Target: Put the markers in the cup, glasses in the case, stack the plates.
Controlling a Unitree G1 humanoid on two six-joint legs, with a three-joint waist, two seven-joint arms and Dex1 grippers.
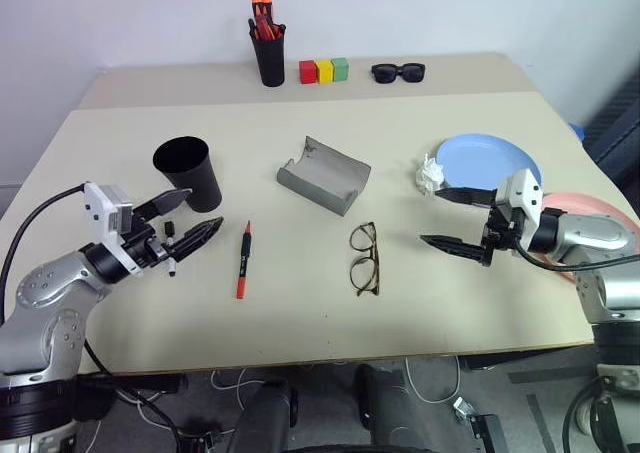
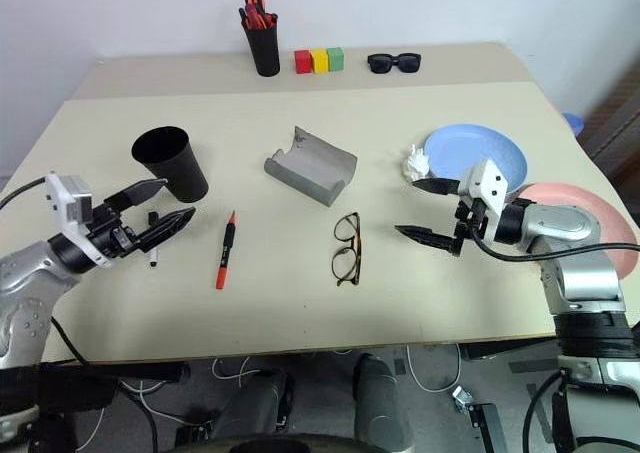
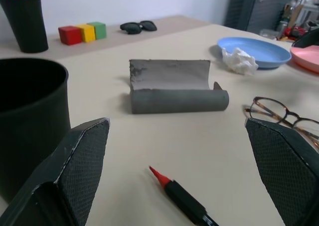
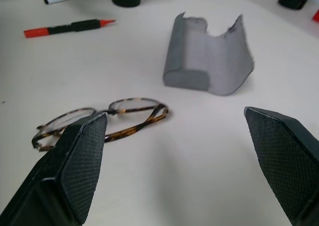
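The white marker's dark end [image 1: 169, 231], the one nearer the black cup, is next for my left gripper, which should go there and close on it.
The black cup [image 1: 188, 171] stands upright at the left. In front of it lie the red marker [image 1: 243, 260] and the shorter black marker [image 2: 152, 253], which sits just beneath my open left gripper [image 1: 205, 209]. The glasses [image 1: 365, 259] lie folded near the table's middle, and behind them the grey case [image 1: 323, 174] lies open. On the right, the light blue plate [image 1: 488, 159] and the pink plate [image 1: 592, 202] sit side by side. My right gripper [image 1: 430, 216] hovers open between the glasses and the plates, with nothing in it.
A crumpled white tissue [image 1: 430, 174] rests by the blue plate's left rim. Along the back stand a black pot of orange-red pens [image 1: 268, 53], three coloured blocks [image 1: 323, 70] and black sunglasses [image 1: 398, 71]. The table's front edge [image 1: 300, 351] is close to both arms.
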